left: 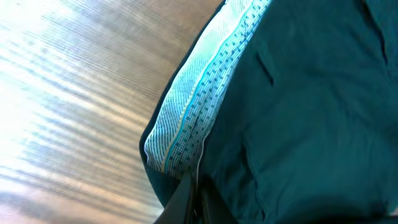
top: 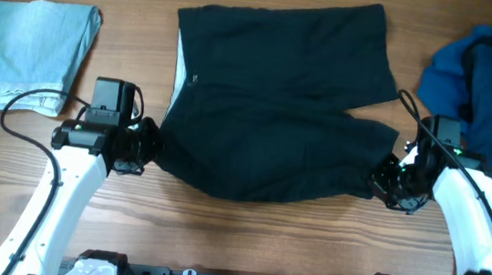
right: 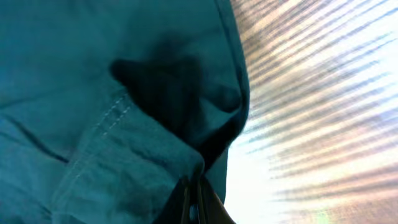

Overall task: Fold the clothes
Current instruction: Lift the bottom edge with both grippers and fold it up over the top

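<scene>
I will let go of the dark teal shorts' near leg hem on the far leg (top: 353, 36) with my right gripper, close to its far corner.
The dark teal shorts (top: 272, 104) lie spread across the middle of the wooden table, waistband to the left with a whitish lining strip (top: 179, 62) showing. My left gripper (top: 147, 145) is shut on the near waistband corner; in the left wrist view its jaws (left: 194, 199) pinch dark fabric under the dotted white lining (left: 199, 99). My right gripper (top: 380, 182) is shut on the near leg hem; in the right wrist view its jaws (right: 194, 202) clamp the stitched hem fold (right: 124, 143). The near edge of the shorts is lifted and bunched between both grippers.
A pale blue folded cloth (top: 35, 51) lies at the far left. A deep blue rumpled garment heap (top: 490, 81) sits at the right, close behind my right arm. Bare wood shows along the table front (top: 254, 239).
</scene>
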